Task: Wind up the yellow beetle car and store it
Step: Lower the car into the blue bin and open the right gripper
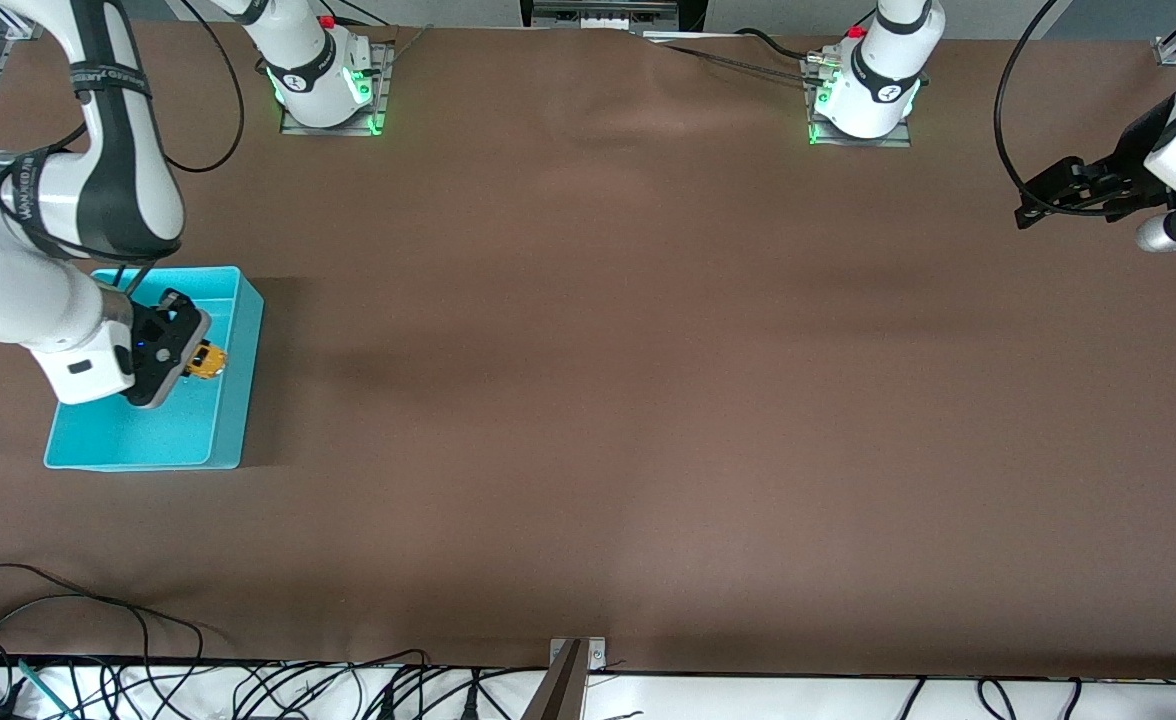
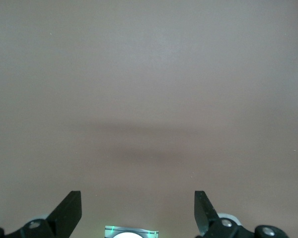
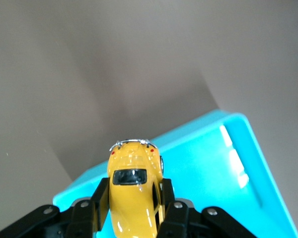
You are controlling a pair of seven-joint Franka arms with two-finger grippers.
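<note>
Next, I let go of the yellow beetle car, now held over the turquoise bin, with my right gripper on the turquoise bin's bottom [image 1: 174, 335], toward the side of the bin farthest from the front camera.
The yellow beetle car [image 1: 207, 361] is small, with dark windows. My right gripper [image 1: 191, 352] is shut on it and holds it over the turquoise bin [image 1: 233, 400], above the bin's floor. In the right wrist view the car [image 3: 134, 188] sits between the black fingers [image 3: 100, 198], which press on both its sides, with the bin [image 3: 228, 163] below. My left gripper [image 1: 1033, 212] waits open and empty in the air over the table's edge at the left arm's end. In the left wrist view its gripper [image 2: 138, 210] has the fingertips [image 2: 69, 208] wide apart over bare table.
The brown table [image 1: 648, 400] spreads between the two arm bases [image 1: 328, 90]. Cables [image 1: 148, 680] lie along the table's edge nearest the front camera. A metal bracket [image 1: 573, 670] stands at the middle of that edge.
</note>
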